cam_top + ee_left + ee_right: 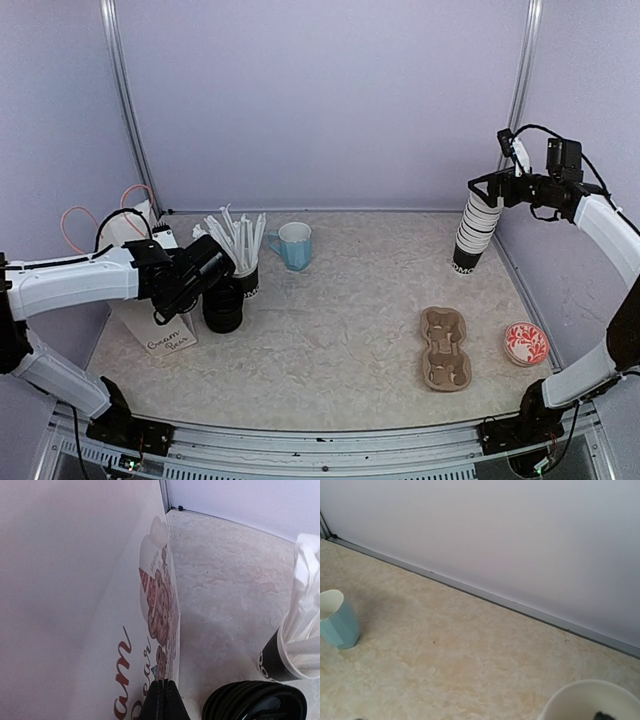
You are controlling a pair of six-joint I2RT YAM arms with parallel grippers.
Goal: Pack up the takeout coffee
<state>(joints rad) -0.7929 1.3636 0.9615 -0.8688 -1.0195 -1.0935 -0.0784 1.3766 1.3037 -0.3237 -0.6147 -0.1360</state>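
Observation:
I should grip the rim of the top cup [496,201] in the black paper cup stack with my right gripper, since it should come off first.
A tall stack of black paper cups [476,235] with white lettering at the base leans slightly at the back right. My right gripper [486,190] stands open at the top of the stack, a finger on either side of the rim. Its fingertips just show at the bottom of the right wrist view, one of them inside a white cup rim [590,700]. A stack of black lids [222,305] sits at the left, also low in the left wrist view [255,704]. Beside it my left gripper [166,681] is shut and empty, close to the side of a white paper bag [100,630] with red lettering.
A black cup of white sticks [243,262] stands behind the lids. A light blue mug [295,245] is at the back centre. A brown cardboard cup carrier [445,347] and a small red patterned dish [526,343] lie at the front right. Walls close in on three sides.

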